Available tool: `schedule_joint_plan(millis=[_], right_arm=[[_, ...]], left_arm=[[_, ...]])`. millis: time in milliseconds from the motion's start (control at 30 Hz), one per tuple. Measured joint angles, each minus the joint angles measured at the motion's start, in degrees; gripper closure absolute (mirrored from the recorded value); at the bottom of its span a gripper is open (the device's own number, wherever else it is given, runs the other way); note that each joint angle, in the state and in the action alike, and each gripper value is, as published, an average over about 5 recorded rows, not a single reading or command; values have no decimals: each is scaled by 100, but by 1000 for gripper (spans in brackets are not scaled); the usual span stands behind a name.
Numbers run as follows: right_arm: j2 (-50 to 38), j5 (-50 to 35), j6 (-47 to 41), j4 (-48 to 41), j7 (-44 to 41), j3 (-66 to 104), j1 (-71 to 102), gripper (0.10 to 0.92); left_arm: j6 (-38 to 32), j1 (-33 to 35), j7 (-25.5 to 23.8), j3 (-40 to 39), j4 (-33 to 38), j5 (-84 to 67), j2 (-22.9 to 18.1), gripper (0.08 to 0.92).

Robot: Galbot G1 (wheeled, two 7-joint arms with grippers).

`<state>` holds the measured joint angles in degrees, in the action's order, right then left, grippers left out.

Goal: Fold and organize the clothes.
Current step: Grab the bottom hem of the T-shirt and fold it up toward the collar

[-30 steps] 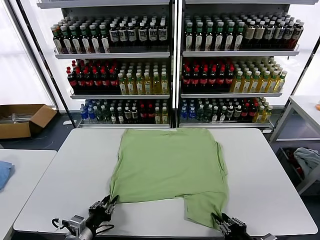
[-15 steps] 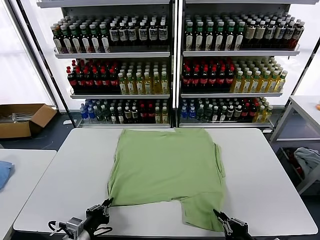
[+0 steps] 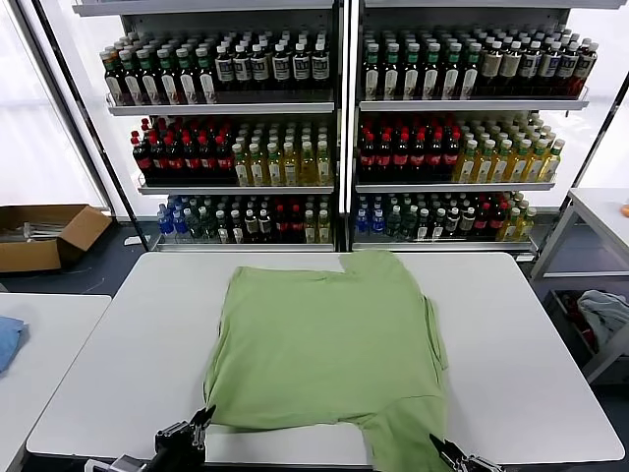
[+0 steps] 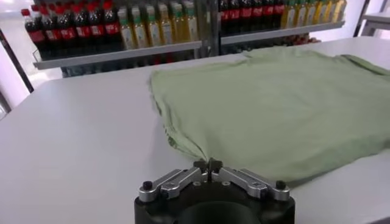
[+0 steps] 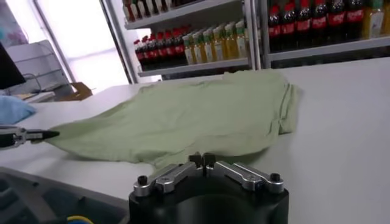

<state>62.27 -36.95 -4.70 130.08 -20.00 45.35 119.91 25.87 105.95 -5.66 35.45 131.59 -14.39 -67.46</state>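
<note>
I need to let go of the light green shirt's near hem with my right gripper on the shirt's creased side edge [image 3: 430,336] [image 5: 284,111], halfway toward the shelves.
A light green shirt [image 3: 329,339] lies spread flat on the white table [image 3: 128,354], reaching from the far edge to the near edge. My left gripper [image 3: 201,421] is shut on the shirt's near left corner at the table's front edge; in the left wrist view the gripper [image 4: 208,164] pinches the cloth [image 4: 274,103]. My right gripper [image 3: 439,449] is shut on the near right hem, which hangs past the front edge; the right wrist view shows that gripper [image 5: 202,160] pinching the shirt [image 5: 183,119]. The left gripper's tip [image 5: 36,135] also shows there.
Shelves of bottled drinks [image 3: 344,128] stand behind the table. A cardboard box [image 3: 44,234] sits on the floor at far left. A blue cloth [image 3: 8,339] lies on a side table at left. A fabric bundle [image 3: 601,313] sits in a rack at right.
Both grippers have pulled back toward the table's front edge, dragging the shirt's near edge with them. The shirt now lies closer to me and its far hem has shifted.
</note>
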Motion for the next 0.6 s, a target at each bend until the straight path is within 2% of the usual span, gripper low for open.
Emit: schedule_joint_plan(millis=[167, 600], right_arm=[[36, -231, -55, -168, 103, -52, -535, 918], [-60, -478, -296, -1005, 353, -329, -2376, 918]], left_arm=[[21, -263, 14, -44, -35, -143, 30, 915], [151, -1767, 16, -88, -690, -824, 155, 915]])
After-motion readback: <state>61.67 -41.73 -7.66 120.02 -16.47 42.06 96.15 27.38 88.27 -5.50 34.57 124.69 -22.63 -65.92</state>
